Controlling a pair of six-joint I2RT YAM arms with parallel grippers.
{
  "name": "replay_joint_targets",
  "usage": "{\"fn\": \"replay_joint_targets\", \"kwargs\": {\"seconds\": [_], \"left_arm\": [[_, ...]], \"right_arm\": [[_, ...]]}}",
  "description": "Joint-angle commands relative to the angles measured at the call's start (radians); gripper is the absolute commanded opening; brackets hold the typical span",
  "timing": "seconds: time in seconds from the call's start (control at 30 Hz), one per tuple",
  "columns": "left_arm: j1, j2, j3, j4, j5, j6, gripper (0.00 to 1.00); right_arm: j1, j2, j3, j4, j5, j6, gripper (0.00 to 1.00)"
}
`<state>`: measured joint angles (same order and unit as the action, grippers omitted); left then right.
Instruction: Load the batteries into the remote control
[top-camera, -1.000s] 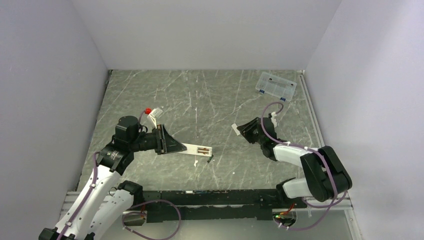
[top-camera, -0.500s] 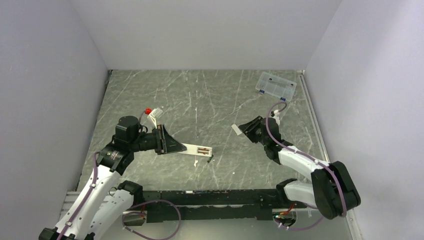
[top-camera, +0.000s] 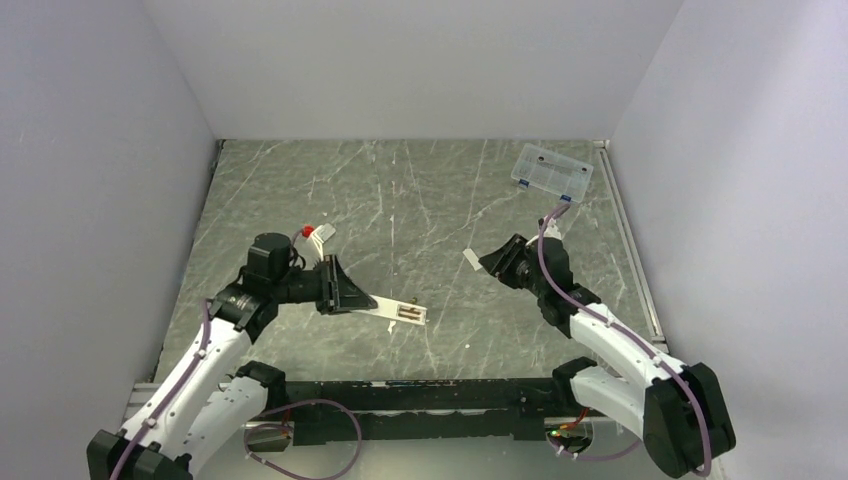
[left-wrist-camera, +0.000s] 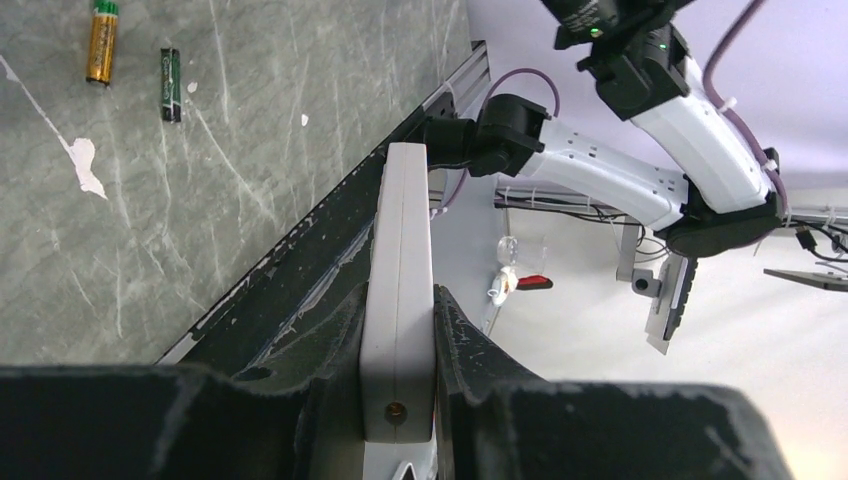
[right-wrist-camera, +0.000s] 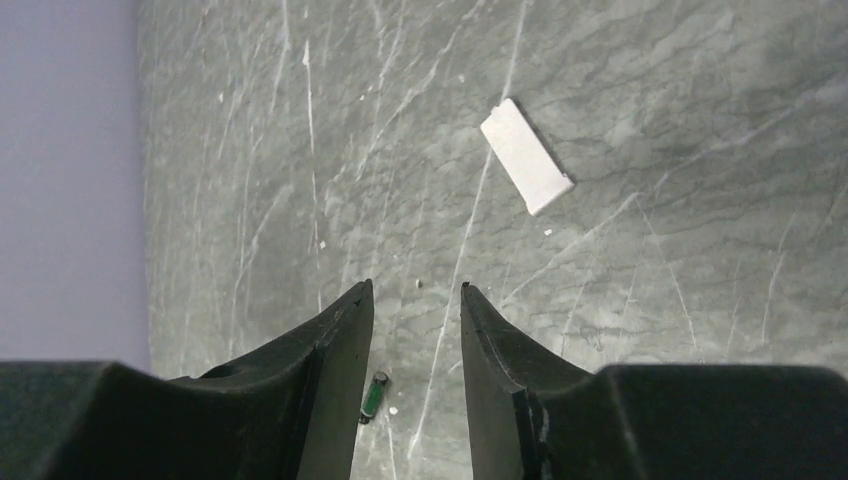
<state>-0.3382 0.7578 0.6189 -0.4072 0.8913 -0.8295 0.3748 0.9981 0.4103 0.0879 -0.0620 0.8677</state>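
The white remote control, now held tilted above the table, will go down from my left gripper onto the table (top-camera: 391, 344) (left-wrist-camera: 103, 243) between the white sliver and the black rail.
My left gripper (top-camera: 352, 297) is shut on one end of the slim white remote control (top-camera: 398, 313) and holds it tilted above the table, its battery recess (top-camera: 409, 316) facing up. In the left wrist view the remote (left-wrist-camera: 405, 220) stands edge-on between the fingers of that gripper (left-wrist-camera: 400, 300). The gold battery (left-wrist-camera: 101, 40) and the dark green battery (left-wrist-camera: 171, 85) lie side by side on the table beyond it. My right gripper (top-camera: 484, 262) is open and empty, just right of the flat white cover piece (top-camera: 472, 258). In the right wrist view the gripper (right-wrist-camera: 415, 290) is open; the cover (right-wrist-camera: 525, 155) lies ahead and the green battery (right-wrist-camera: 373, 395) shows between the fingers.
A clear compartment box (top-camera: 551, 170) sits at the back right corner. A small white sliver (top-camera: 390, 326) lies on the table by the remote. The black rail (top-camera: 420, 395) of the arm bases runs along the near edge.
My left arm has shifted right and swung the remote nearer the front edge, over the spot where the green battery showed. My right arm has drawn back; its gripper stays by the cover.
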Motion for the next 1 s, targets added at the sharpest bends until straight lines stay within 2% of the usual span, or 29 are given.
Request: {"fn": "replay_joint_targets", "kwargs": {"seconds": [0.0,0.23,0.53,0.67,0.97], "left_arm": [[-0.008,0.051,-0.015,0.047,0.029,-0.011,0.0],[-0.047,0.15,-0.055,0.071,0.0,-0.014,0.0],[-0.104,0.261,-0.087,0.113,-0.049,-0.007,0.0],[-0.11,0.299,-0.091,0.09,-0.089,0.024,0.0],[-0.111,0.379,-0.136,0.162,-0.081,0.016,0.0]], "right_arm": [[-0.004,-0.042,0.064,-0.064,-0.071,-0.122,0.4],[-0.004,-0.075,0.091,-0.144,-0.104,-0.186,0.4],[0.008,-0.098,0.076,-0.149,-0.17,-0.222,0.41],[0.05,-0.092,0.062,-0.128,-0.165,-0.208,0.42],[0.193,-0.045,0.078,-0.124,-0.055,-0.199,0.44]]}}
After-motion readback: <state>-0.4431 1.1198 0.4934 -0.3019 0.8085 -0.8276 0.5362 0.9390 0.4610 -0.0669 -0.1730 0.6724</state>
